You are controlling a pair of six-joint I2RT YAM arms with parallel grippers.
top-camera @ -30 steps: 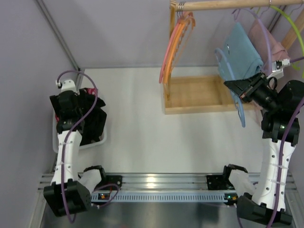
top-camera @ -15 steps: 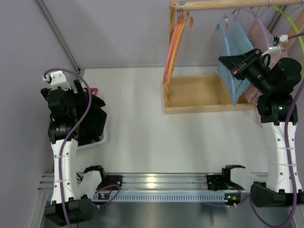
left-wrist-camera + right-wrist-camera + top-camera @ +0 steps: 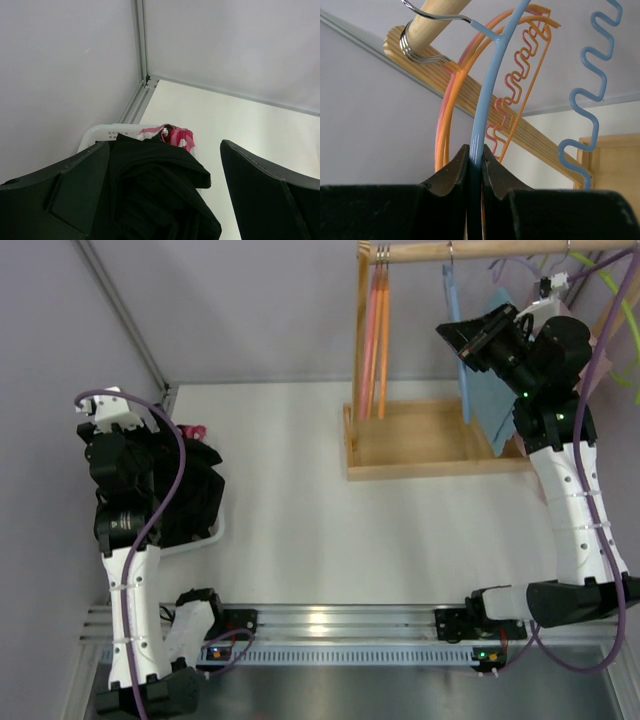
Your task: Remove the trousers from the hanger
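Note:
The robot's right gripper should release the bare blue hanger close beside the orange hangers on the wooden rod (image 3: 386, 338) (image 3: 470, 75).
The black trousers (image 3: 195, 495) lie piled in a white basket (image 3: 205, 538) at the left, and they also show in the left wrist view (image 3: 160, 190). The pink camouflage trousers (image 3: 174, 137) stick out behind them, and a corner of them shows from above (image 3: 195, 431). My left gripper (image 3: 164, 145) is open and empty above the black trousers. My right gripper (image 3: 476, 150) is shut on a bare blue hanger (image 3: 487, 80), high at the wooden rod (image 3: 440, 12). The hanger's metal hook lies over the rod. From above the right gripper (image 3: 452, 337) is beside the blue hanger (image 3: 452, 300).
Orange hangers (image 3: 378, 330) hang at the rod's left end. A blue garment (image 3: 495, 390) hangs behind my right arm, with purple and green hangers (image 3: 620, 290) further right. The rack's wooden base tray (image 3: 420, 465) lies below. Walls stand at the left and far sides.
My right arm has lifted the blue hanger up and left to the rod, where it now hangs upright. My left gripper has risen and drawn back above the basket.

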